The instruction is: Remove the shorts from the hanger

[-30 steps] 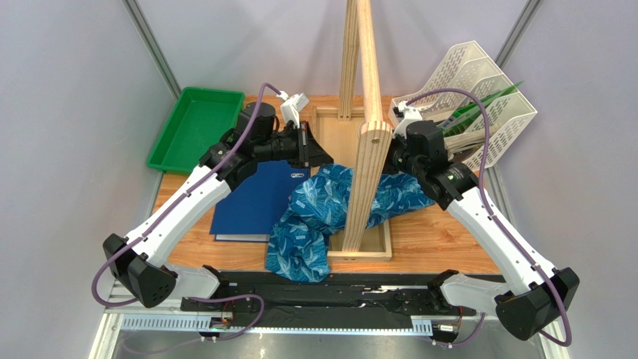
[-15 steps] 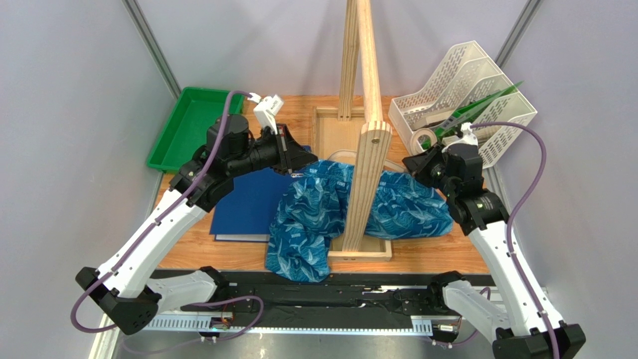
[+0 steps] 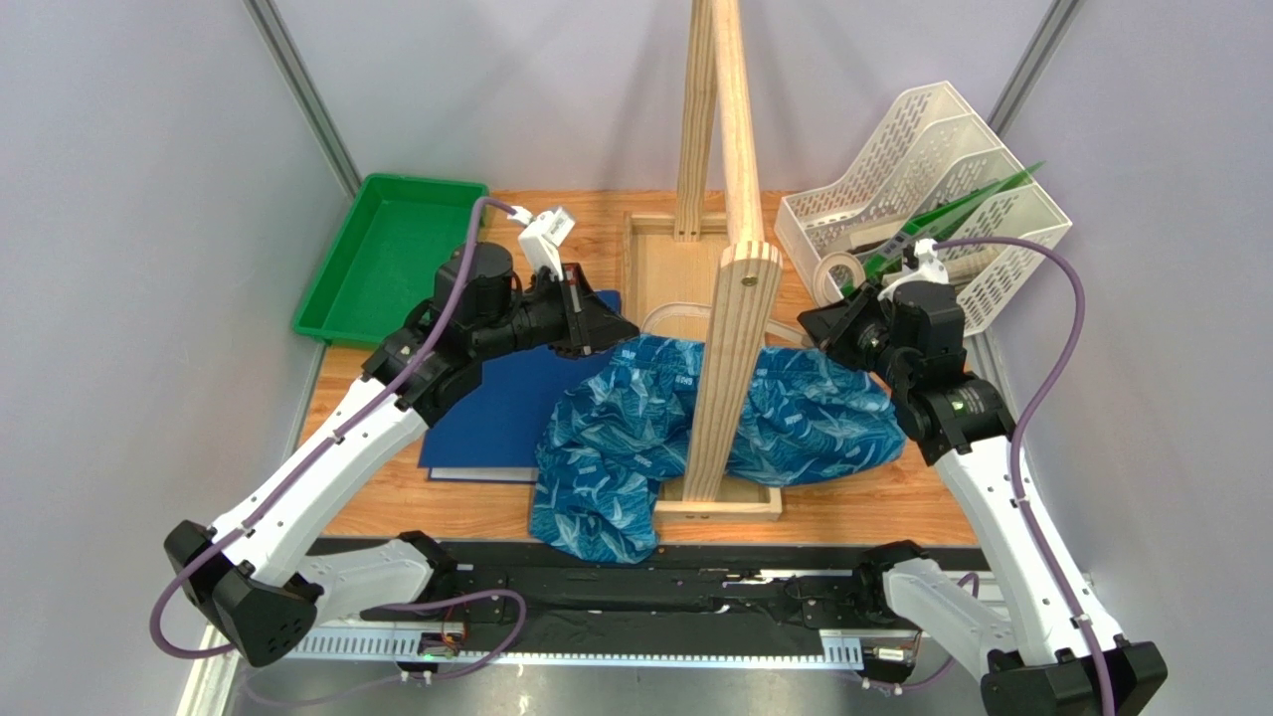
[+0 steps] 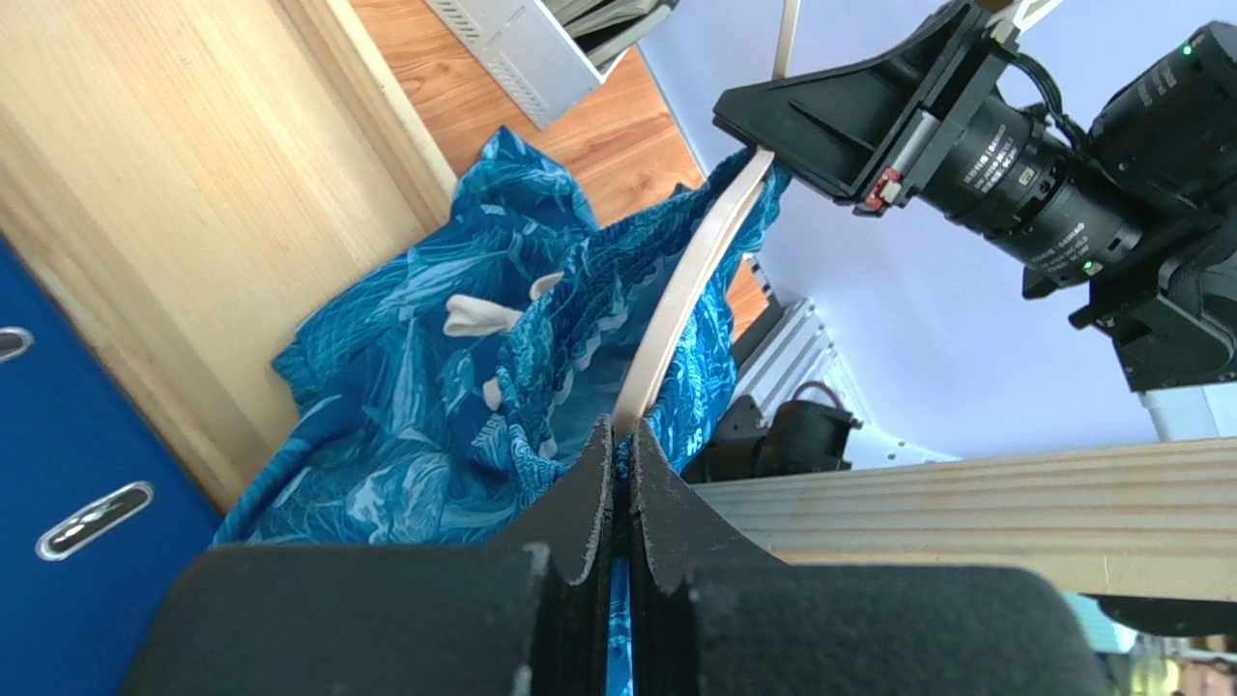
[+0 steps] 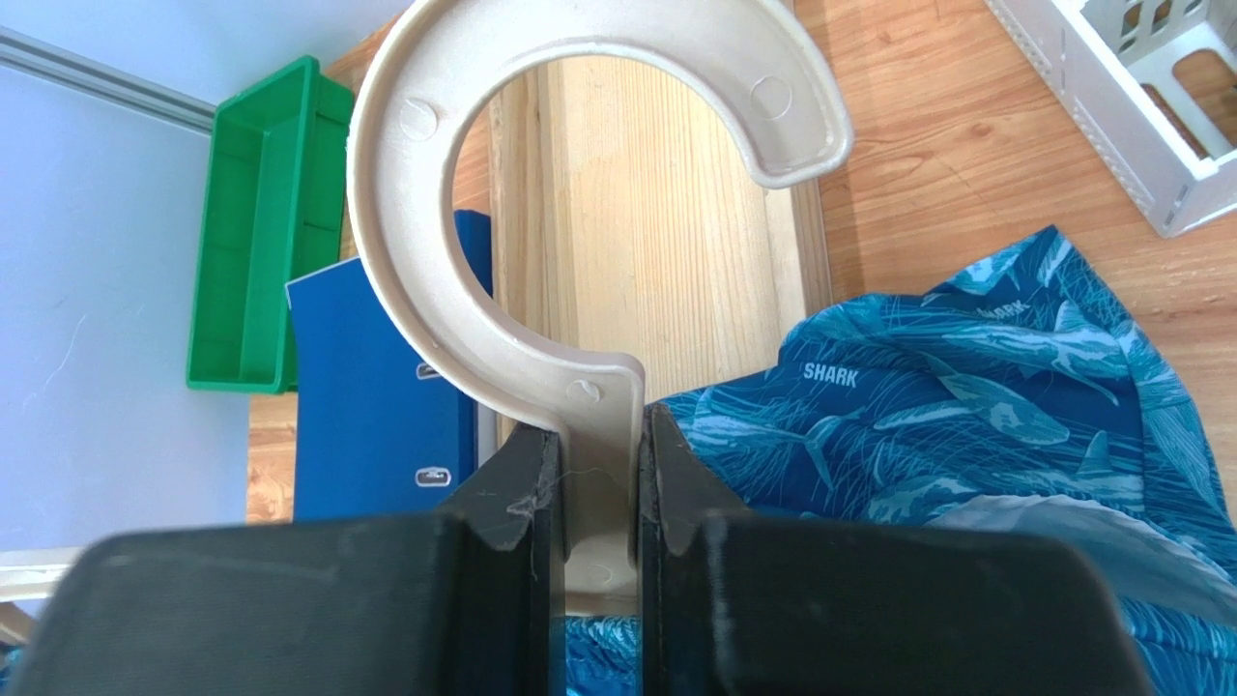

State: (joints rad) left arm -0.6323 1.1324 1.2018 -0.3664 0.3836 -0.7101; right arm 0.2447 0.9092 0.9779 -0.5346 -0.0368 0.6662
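The shorts' fabric is pinched with the hanger's bar in my left gripper; I will open it to free the shorts, then take the bar alone (image 4: 680,313).
The blue wave-print shorts (image 3: 643,425) lie draped over the base of the wooden stand; they also show in the left wrist view (image 4: 436,421) and the right wrist view (image 5: 1002,421). The pale hanger (image 3: 680,311) runs through their waistband; its bar (image 4: 683,283) shows in the left wrist view. My left gripper (image 3: 613,331) is shut on the shorts' fabric at the left end (image 4: 620,435). My right gripper (image 3: 819,328) is shut on the neck of the hanger (image 5: 595,421), just below its round hook (image 5: 421,276), and also shows in the left wrist view (image 4: 813,109).
The thick upright wooden stand (image 3: 732,321) rises between the arms, its box base (image 3: 747,500) under the shorts. A dark-blue binder (image 3: 501,403) lies at the left, a green tray (image 3: 389,254) at the back left, a white rack (image 3: 956,179) at the back right.
My right gripper has pulled back to the right with the hanger. My left gripper moved left, then slightly inward, holding the fabric. The shorts are spread wider and lie lower.
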